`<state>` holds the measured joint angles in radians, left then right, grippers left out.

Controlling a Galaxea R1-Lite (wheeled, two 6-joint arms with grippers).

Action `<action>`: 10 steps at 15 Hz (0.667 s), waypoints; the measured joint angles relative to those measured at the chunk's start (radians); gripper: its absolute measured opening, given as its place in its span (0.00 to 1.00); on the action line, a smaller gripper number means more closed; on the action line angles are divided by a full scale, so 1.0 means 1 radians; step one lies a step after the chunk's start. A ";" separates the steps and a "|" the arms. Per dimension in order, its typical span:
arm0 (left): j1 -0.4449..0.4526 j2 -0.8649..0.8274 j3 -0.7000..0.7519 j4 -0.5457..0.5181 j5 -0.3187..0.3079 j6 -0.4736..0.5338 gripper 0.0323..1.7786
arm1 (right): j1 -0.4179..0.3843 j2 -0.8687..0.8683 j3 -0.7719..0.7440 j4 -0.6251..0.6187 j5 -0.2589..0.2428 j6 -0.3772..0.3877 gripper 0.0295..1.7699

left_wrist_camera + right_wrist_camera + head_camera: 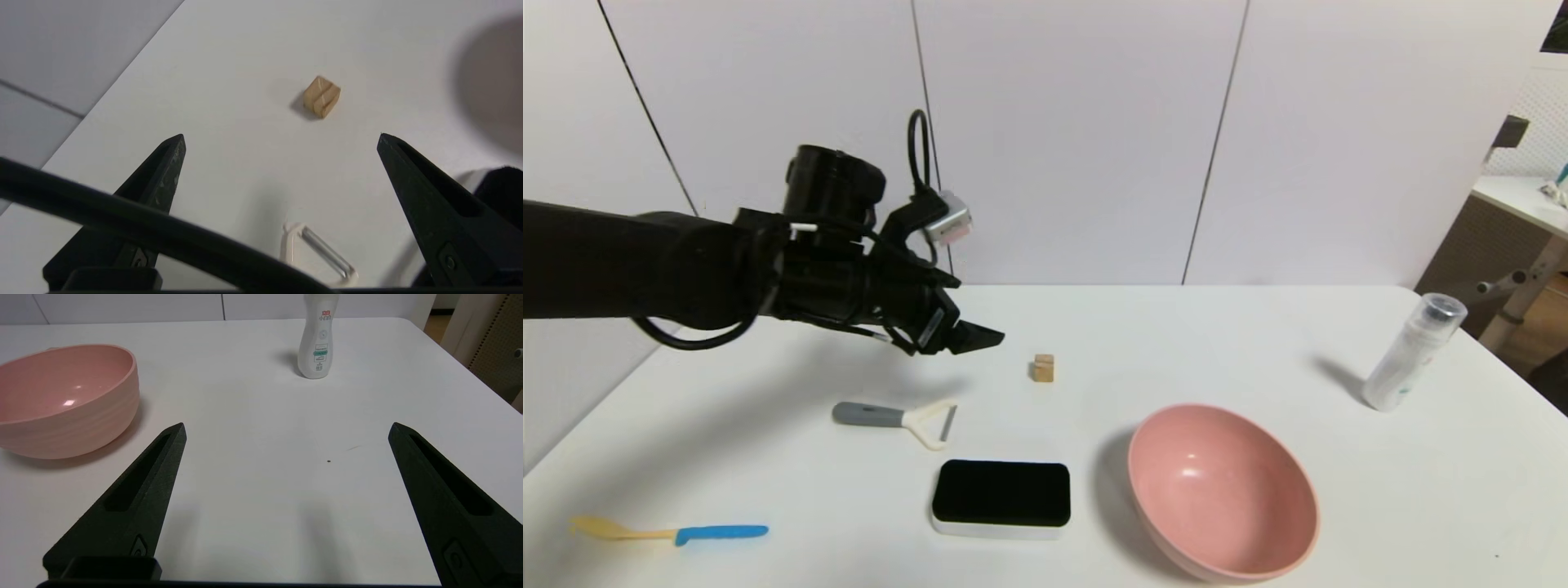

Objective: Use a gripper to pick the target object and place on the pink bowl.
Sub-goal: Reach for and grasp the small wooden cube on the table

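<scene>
The light-brown wooden cube beyond the peeler is next, and my left gripper will go to it and close on the cube's opposite sides [1043,369] [321,97].
A tiny light-brown wooden cube, the target object [1043,367] [321,96], rests on the white table near its middle. My left gripper [980,336] [281,136] hovers above the table just left of the cube, open and empty, its tips pointing toward it. The pink bowl [1223,492] [65,398] stands at the front, right of the cube, and is empty. My right gripper [286,428] is out of the head view; its wrist view shows it open over bare table, right of the bowl.
A grey-handled peeler [898,418] [318,253] lies below the left gripper. A black-topped white block [1001,496] sits in front of it, left of the bowl. A yellow and blue spoon [670,532] is at the front left. A white bottle [1413,353] [318,339] stands far right.
</scene>
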<state>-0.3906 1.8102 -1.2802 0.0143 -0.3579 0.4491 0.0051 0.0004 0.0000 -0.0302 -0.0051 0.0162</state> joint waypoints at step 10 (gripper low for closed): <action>0.083 0.390 -0.116 -0.307 -0.447 -0.018 0.95 | 0.000 0.000 0.000 0.000 0.000 0.000 0.97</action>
<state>-0.3077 2.2000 -1.3964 -0.2923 -0.8049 0.4311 0.0051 0.0004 0.0000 -0.0302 -0.0051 0.0157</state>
